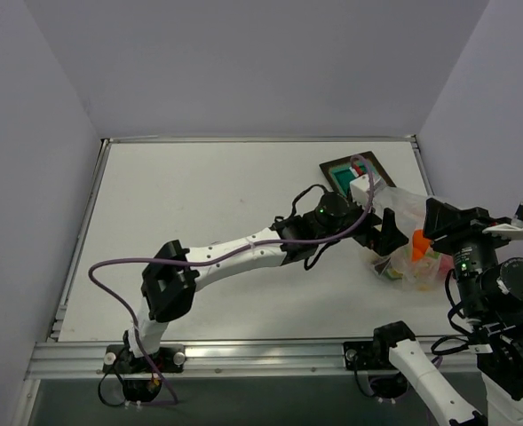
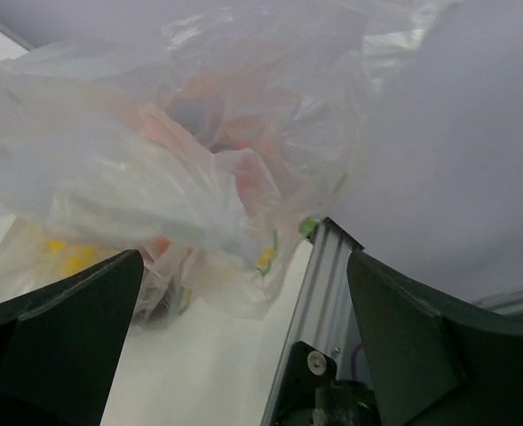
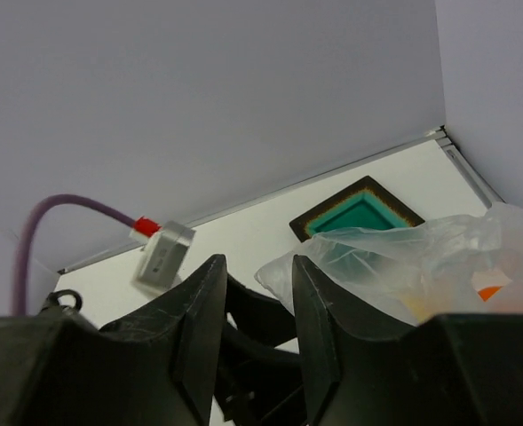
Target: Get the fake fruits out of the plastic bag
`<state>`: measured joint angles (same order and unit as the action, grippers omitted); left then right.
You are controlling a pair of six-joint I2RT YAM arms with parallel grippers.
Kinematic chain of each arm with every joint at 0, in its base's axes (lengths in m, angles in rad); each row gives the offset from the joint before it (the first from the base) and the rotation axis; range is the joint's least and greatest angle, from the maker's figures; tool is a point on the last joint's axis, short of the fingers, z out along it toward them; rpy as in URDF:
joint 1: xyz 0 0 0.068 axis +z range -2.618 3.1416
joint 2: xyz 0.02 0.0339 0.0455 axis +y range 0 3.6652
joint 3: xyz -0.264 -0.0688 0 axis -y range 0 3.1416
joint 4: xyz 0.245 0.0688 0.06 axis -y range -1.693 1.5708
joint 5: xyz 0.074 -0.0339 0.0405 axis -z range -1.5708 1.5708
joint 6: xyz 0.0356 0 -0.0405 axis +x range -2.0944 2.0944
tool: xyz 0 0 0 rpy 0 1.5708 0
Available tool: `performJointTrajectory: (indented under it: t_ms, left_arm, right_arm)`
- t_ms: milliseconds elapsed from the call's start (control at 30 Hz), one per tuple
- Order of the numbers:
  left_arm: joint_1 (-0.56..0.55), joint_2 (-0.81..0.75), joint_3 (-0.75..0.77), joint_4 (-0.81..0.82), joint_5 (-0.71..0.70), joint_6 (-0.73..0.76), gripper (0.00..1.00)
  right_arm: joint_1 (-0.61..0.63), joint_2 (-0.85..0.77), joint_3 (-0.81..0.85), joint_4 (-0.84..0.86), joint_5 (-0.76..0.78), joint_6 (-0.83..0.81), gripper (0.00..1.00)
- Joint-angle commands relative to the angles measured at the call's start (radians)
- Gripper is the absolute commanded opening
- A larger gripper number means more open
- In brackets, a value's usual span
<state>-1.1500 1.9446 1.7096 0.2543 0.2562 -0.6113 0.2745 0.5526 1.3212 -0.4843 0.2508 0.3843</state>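
I need to close my left gripper on the loose opening edge (image 1: 397,222) (image 2: 194,226) of the plastic bag, on the side opposite my right gripper.
The plastic bag (image 1: 401,211) is bunched up at the table's right side, next to the dark tray. Through its film I see an orange fake fruit (image 1: 418,245) and yellowish shapes; in the left wrist view reddish, orange and yellow blurs (image 2: 234,133) show inside the bag (image 2: 128,169). My left gripper (image 1: 388,232) reaches in from the left, jaws wide open in front of the bag (image 2: 243,266), holding nothing. My right gripper (image 1: 427,232) is at the bag's right side. Its fingers (image 3: 257,266) stand a little apart, with the bag's edge (image 3: 385,257) lying against the right finger.
A dark square tray with a teal centre (image 1: 343,174) lies behind the bag, partly covered by it (image 3: 359,216). The table's aluminium edge rail (image 2: 325,275) runs just right of the bag. The left arm's camera box (image 3: 162,257) and purple cable are close to my right fingers.
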Motion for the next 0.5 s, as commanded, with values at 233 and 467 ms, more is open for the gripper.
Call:
performJointTrajectory:
  t_ms: [233, 467]
  left_arm:
    - [0.003, 0.218, 0.384, -0.193, -0.288, 0.166, 1.00]
    - [0.029, 0.289, 0.416, -0.202, -0.310, 0.173, 0.03]
  right_arm:
    - [-0.003, -0.049, -0.034, -0.062, 0.082, -0.004, 0.47]
    - [-0.003, -0.042, -0.131, -0.086, 0.249, 0.037, 0.78]
